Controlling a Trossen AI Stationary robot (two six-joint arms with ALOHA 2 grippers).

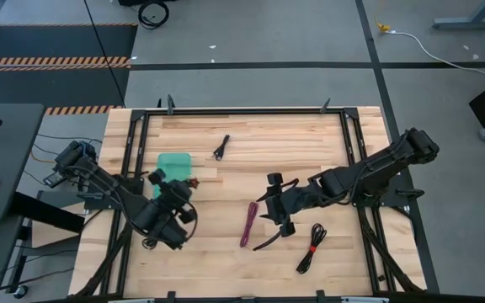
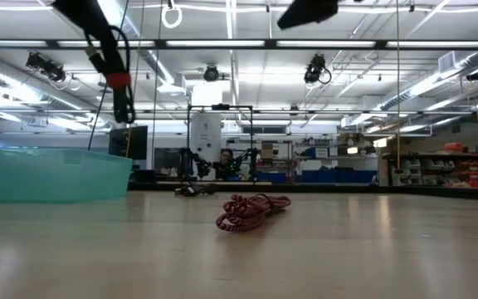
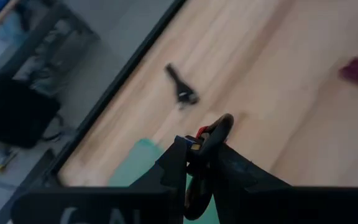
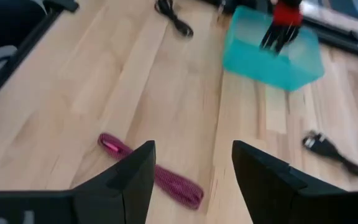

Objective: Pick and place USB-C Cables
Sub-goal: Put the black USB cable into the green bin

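Observation:
The left gripper needs to release the black cable bundle inside the teal tray [image 1: 170, 178]. The bundle is now held above and just past the edge of that tray, so the gripper should first move back and lower.
My left gripper [image 1: 185, 185] hangs above and just past the inner edge of the teal tray [image 1: 173, 162] at the table's left, shut on a black cable bundle with a red tie [image 2: 120, 81]. My right gripper [image 1: 271, 206] hovers open above mid-table, touching nothing. The purple cable [image 1: 248, 225] lies flat just to its left [image 4: 151, 172]. A black cable [image 1: 221, 149] lies near the far edge. Another black one with a red tie [image 1: 311, 248] lies toward the near edge. A thin black one [image 1: 268, 241] lies just near of the right gripper. My left gripper pinches the black bundle between its two fingers beside the red tie [image 3: 202, 132]. In the low view the bundle [image 2: 124, 104] hangs below the fingers, lifted clear, higher than the top of the tray [image 2: 56, 174].
The tray sits on the table's left half, close under the left arm. Black frame rails [image 1: 356, 143] run along the table's sides. Bare wood lies between the tray and the purple cable and across the far right part.

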